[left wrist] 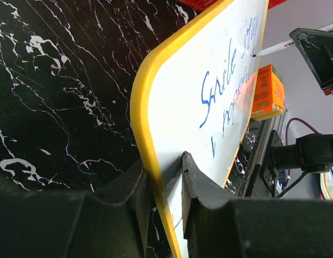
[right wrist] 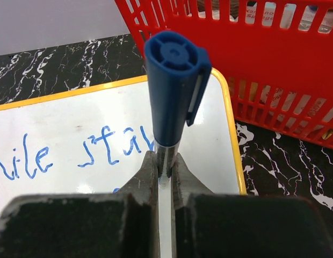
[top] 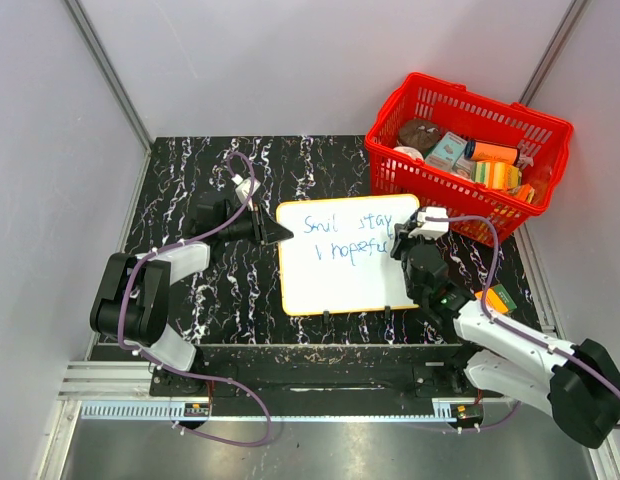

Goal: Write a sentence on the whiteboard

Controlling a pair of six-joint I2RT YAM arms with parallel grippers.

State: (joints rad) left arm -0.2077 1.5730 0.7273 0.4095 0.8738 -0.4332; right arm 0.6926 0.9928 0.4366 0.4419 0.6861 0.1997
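Next, I release the marker from my right gripper on the black marble [top: 232, 277] beside the whiteboard edge near my left gripper.
The whiteboard [top: 345, 265] with its orange-yellow frame lies flat on the black marble table. The sentence [top: 345, 237] in blue reads about "Smile stay" over "hopeful"; it also shows in the left wrist view [left wrist: 223, 97] and the right wrist view [right wrist: 110, 150]. My left gripper [top: 278, 233] is shut on the whiteboard's left edge [left wrist: 156, 177]. My right gripper [top: 402, 245] is shut on a marker [right wrist: 172, 80] with a blue cap on its rear end, held over the board's right side by the end of the second line. The marker's tip is hidden in the top view.
A red basket [top: 470, 160] with several packaged items stands at the back right, close behind the right gripper. An orange box [top: 500, 298] lies on the table right of the board. Grey walls enclose the table.
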